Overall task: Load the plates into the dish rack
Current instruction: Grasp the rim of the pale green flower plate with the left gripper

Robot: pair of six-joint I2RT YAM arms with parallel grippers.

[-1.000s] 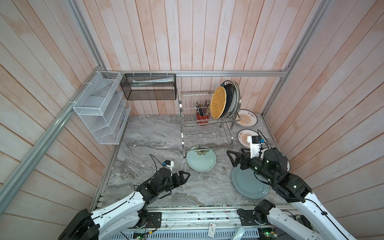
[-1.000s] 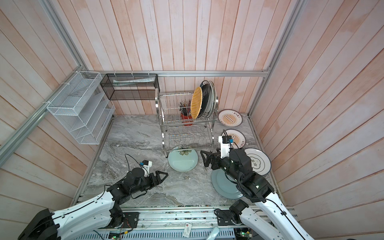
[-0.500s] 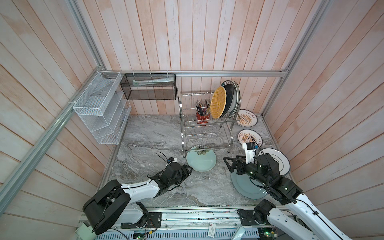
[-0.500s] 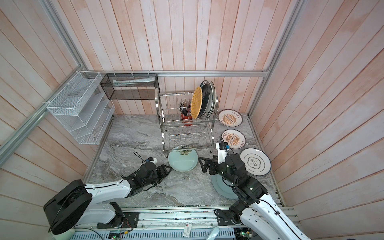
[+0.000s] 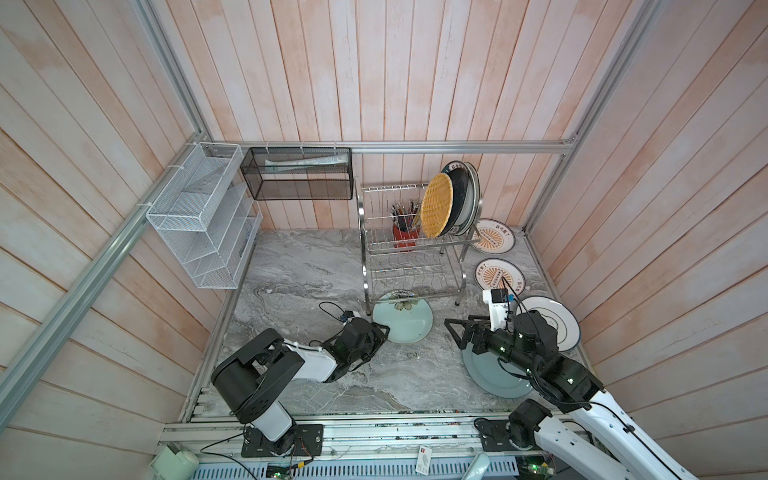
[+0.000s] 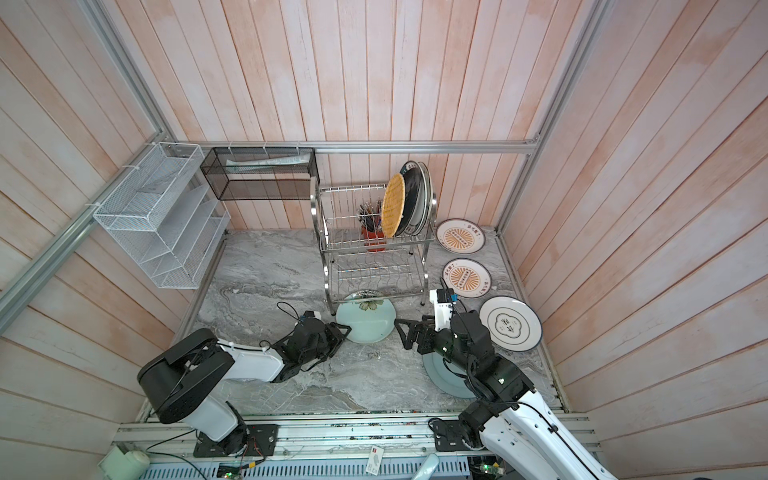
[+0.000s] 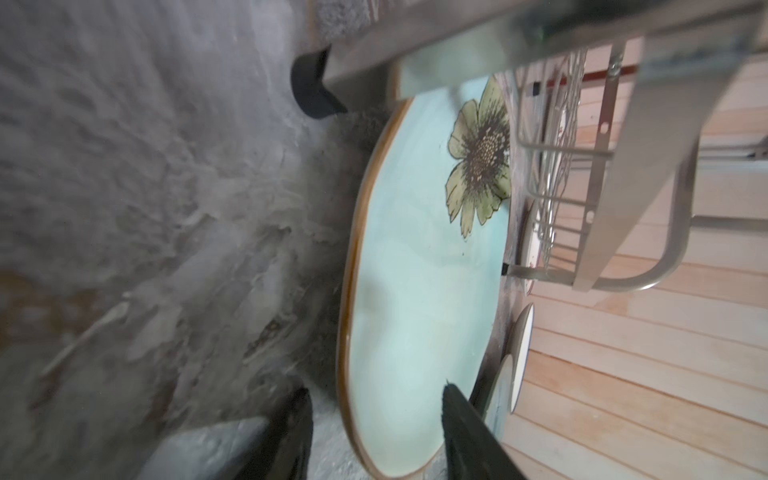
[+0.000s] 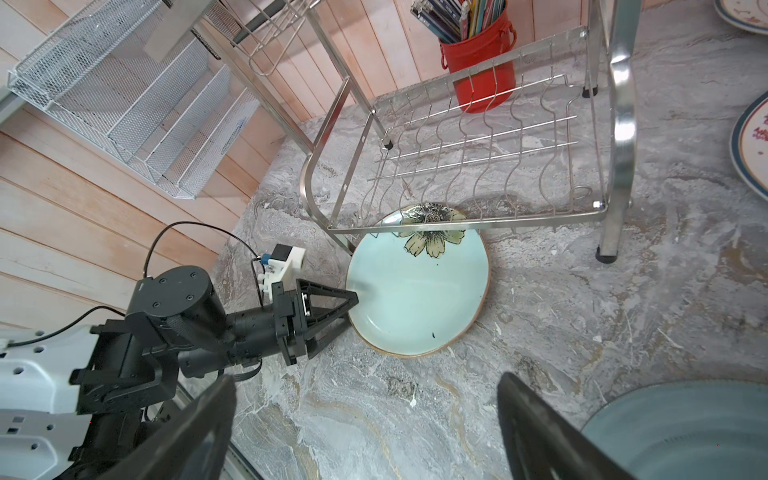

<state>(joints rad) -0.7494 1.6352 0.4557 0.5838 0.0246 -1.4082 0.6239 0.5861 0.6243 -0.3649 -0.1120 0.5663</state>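
Note:
Next, my right gripper grabs the rim of the mint flowered plate [image 5: 432,321] [image 8: 487,286] on the side opposite my left gripper, facing the grey-blue plate.
A mint flowered plate [image 5: 405,322] [image 8: 419,299] lies flat on the marble, partly under the dish rack [image 5: 409,249] [image 8: 478,145]. My left gripper [image 5: 384,330] [image 7: 376,390] is at its near-left rim. The jaws are open and straddle the rim, one finger over the plate and one beside it near the table. My right gripper [image 5: 453,334] [image 8: 368,380] hovers wide open and empty between that plate and a grey-blue plate [image 5: 494,374]. A yellow woven plate [image 5: 435,210] and a black one [image 5: 457,199] stand in the rack's top tier.
Two orange-sunburst plates [image 5: 492,236] [image 5: 500,274] and a dark-emblem plate [image 5: 552,322] lie along the right wall. A red utensil cup [image 5: 404,237] stands on the marble behind the rack. A white mesh organiser [image 5: 203,216] and a black mesh basket [image 5: 297,174] hang on the walls.
My left arm has reached forward to the mint plate's rim and its jaws have narrowed around it. The right gripper has drifted slightly nearer the front, still wide open.

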